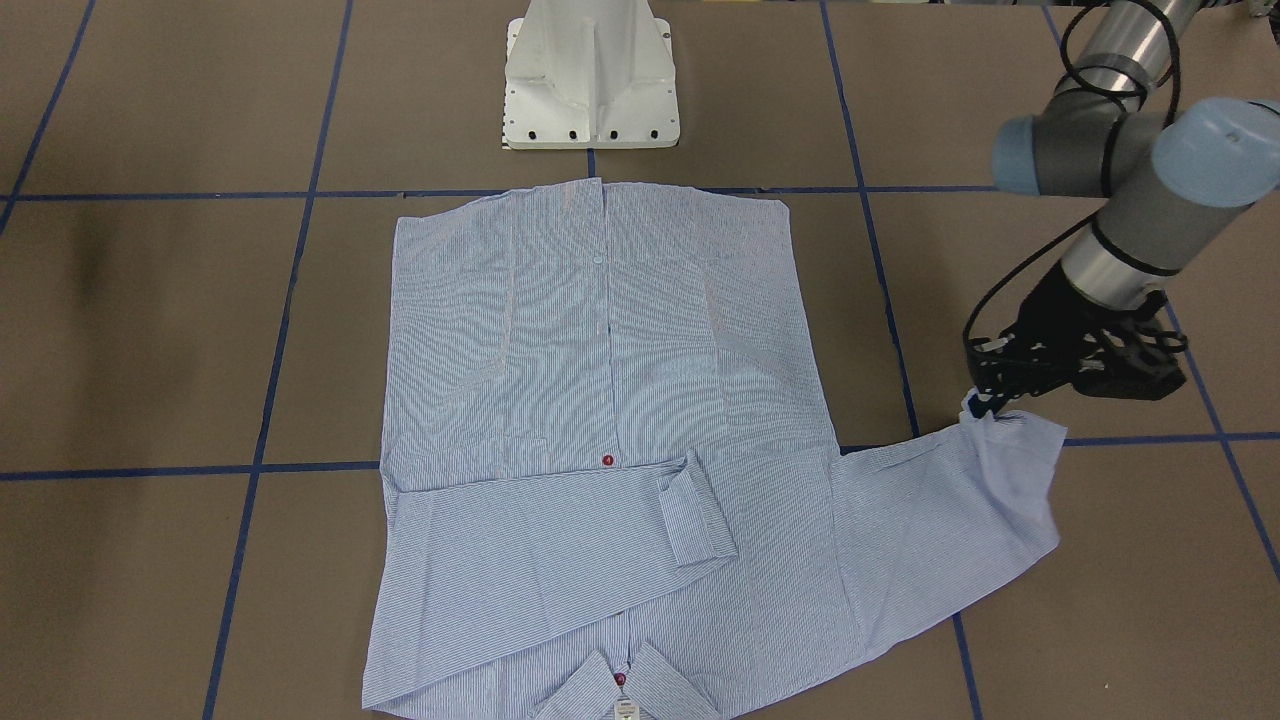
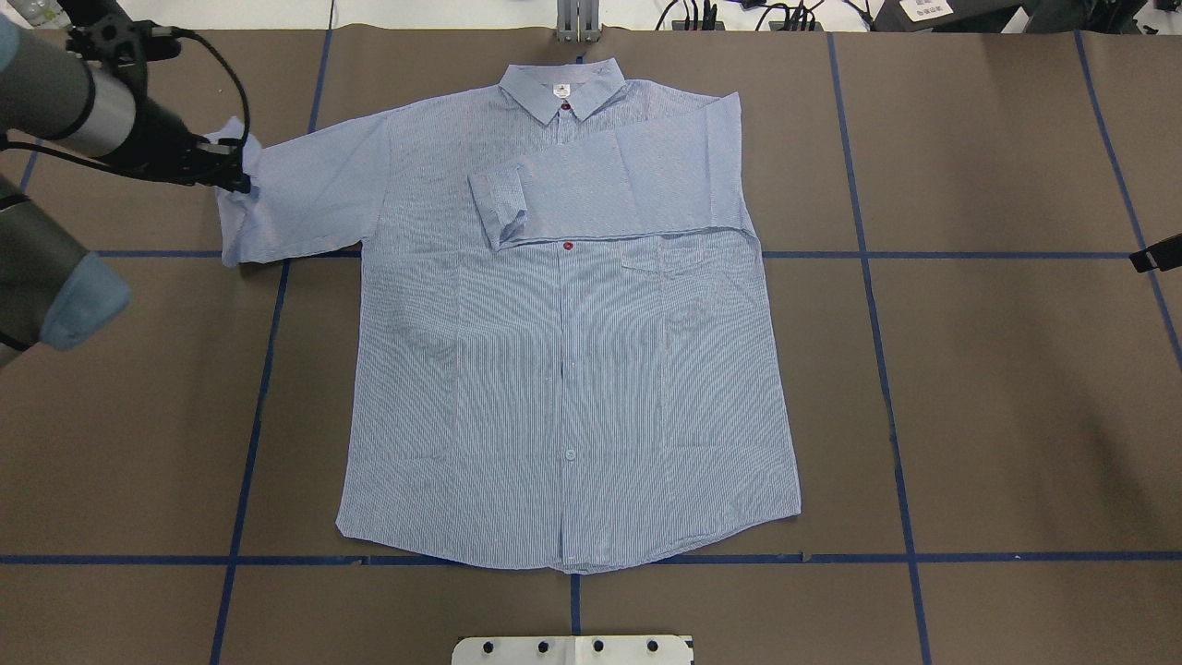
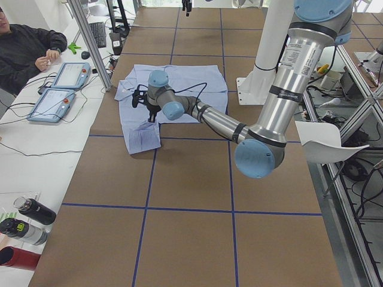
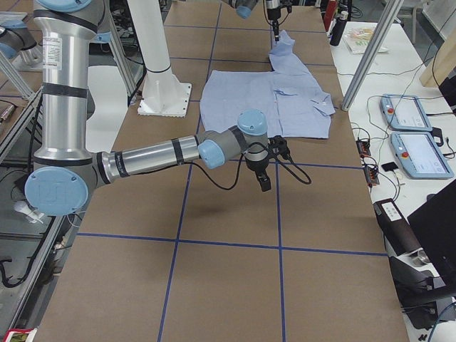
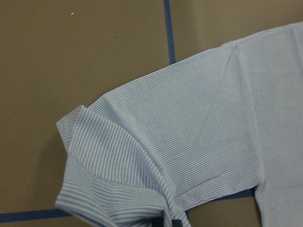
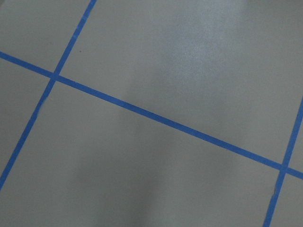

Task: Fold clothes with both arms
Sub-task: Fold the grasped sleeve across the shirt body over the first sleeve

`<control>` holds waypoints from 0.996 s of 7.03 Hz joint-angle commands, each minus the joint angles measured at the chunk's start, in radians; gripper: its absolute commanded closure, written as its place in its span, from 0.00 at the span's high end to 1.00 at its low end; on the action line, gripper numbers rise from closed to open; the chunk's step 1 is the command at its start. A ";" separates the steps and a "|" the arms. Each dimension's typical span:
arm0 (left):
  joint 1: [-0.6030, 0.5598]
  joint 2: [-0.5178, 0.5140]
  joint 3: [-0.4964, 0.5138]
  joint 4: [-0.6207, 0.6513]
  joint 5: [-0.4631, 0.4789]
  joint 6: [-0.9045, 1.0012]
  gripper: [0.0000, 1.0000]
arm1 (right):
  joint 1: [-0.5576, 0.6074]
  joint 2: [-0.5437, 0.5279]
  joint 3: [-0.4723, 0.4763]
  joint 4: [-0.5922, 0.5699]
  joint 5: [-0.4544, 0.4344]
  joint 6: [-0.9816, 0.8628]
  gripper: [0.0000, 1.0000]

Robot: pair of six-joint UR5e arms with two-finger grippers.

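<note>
The robot's left gripper needs to release the sleeve's cuff end on the shirt front between the chest pocket and the red button (image 1: 553,434).
The light blue striped shirt (image 2: 563,369) lies flat and front up, its collar (image 2: 561,88) at the far side of the table. One sleeve (image 2: 628,185) is folded across the chest. My left gripper (image 2: 235,166) is shut on the cuff end of the other sleeve (image 2: 305,199) and holds it bunched and slightly lifted at the shirt's side; this also shows in the front view (image 1: 985,400) and the left wrist view (image 5: 189,127). My right gripper (image 4: 263,178) hangs over bare table, away from the shirt, holding nothing. Only its black tip (image 2: 1154,257) shows overhead, so I cannot tell whether it is open.
The white pedestal base (image 1: 592,80) stands at the robot's side of the shirt's hem. Blue tape lines (image 6: 156,120) cross the brown table. A person and two teach pendants (image 3: 60,89) are at the far side, with bottles (image 3: 24,227) nearby.
</note>
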 commanded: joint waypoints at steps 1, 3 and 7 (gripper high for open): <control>0.156 -0.194 0.022 0.142 0.068 -0.243 0.00 | 0.000 0.001 -0.001 -0.001 -0.001 0.000 1.00; 0.193 -0.442 0.196 0.196 0.093 -0.388 0.00 | 0.000 0.001 -0.001 -0.001 0.001 0.000 1.00; 0.227 -0.645 0.351 0.193 0.133 -0.554 0.00 | 0.002 0.001 -0.001 -0.001 0.002 0.000 1.00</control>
